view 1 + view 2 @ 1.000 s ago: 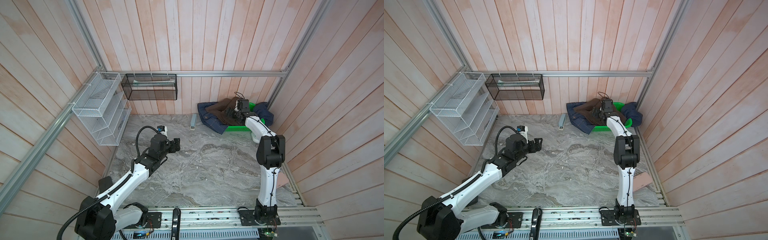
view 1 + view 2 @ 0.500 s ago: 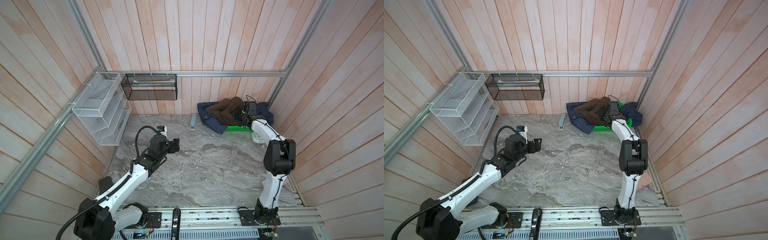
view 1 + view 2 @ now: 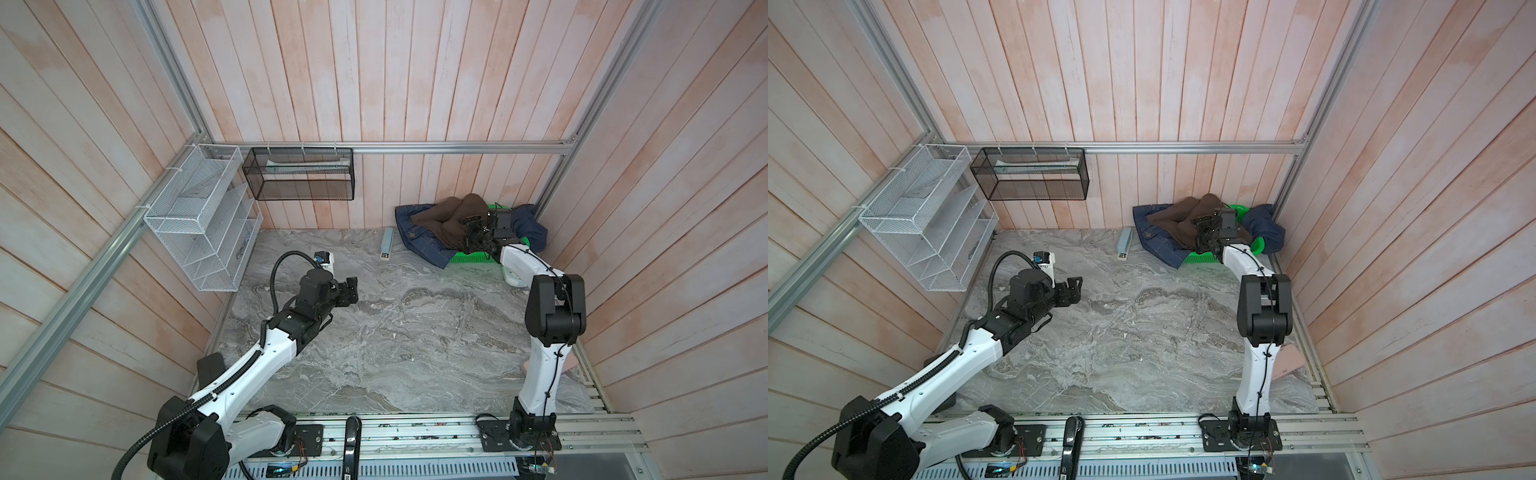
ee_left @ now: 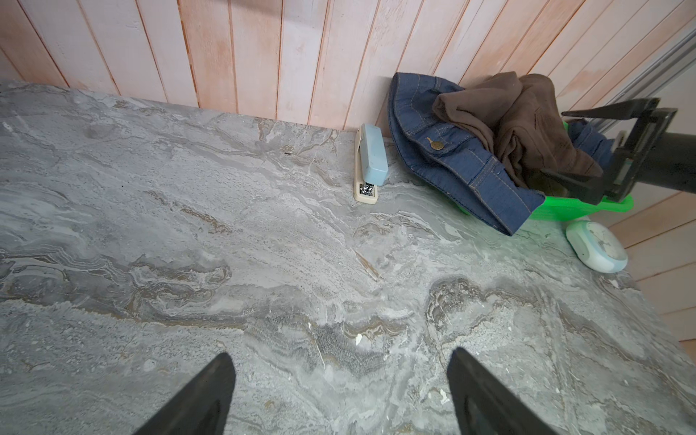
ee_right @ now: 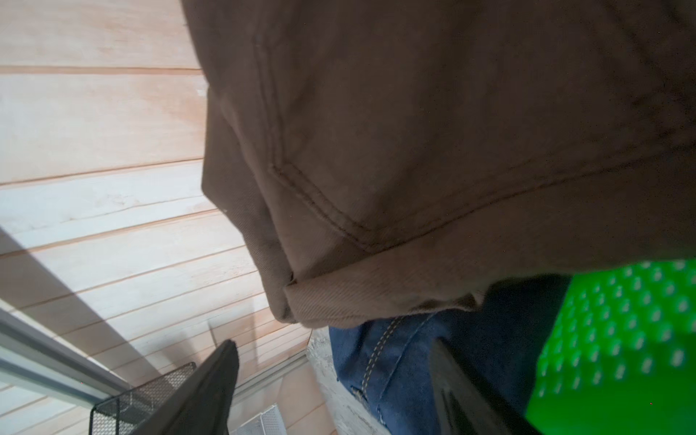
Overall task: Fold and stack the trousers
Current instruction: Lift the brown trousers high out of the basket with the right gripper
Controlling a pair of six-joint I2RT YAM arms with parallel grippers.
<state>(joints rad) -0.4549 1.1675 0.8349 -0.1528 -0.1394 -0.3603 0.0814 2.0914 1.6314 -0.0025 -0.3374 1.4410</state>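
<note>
My left gripper is to take hold next of the dark brown trousers by their loose leg (image 3: 429, 217) (image 4: 455, 107) on the stapler's side, away from my right gripper.
The dark brown trousers (image 3: 446, 216) (image 3: 1179, 220) lie crumpled on blue denim in a green basket (image 3: 473, 258) at the back right corner. My right gripper (image 3: 471, 230) (image 3: 1202, 230) is at the heap's right side. It is open, and in the left wrist view its jaws straddle a fold of the trousers (image 4: 527, 120). In the right wrist view the trousers (image 5: 414, 132) fill the frame just beyond the right gripper (image 5: 335, 350). My left gripper (image 3: 351, 291) (image 4: 341, 357) hovers open and empty over the table's left middle.
Blue denim (image 3: 424, 245) spills over the basket's front. A pale blue stapler (image 3: 387, 247) lies left of it, and a pale round object (image 3: 513, 276) sits before the basket. A white wire rack (image 3: 203, 216) and a black mesh basket (image 3: 299, 174) hang on the walls.
My right arm's elbow has swung outward to the right, and its gripper has shifted against the brown cloth with the jaws slightly narrower. The left arm has not moved.
</note>
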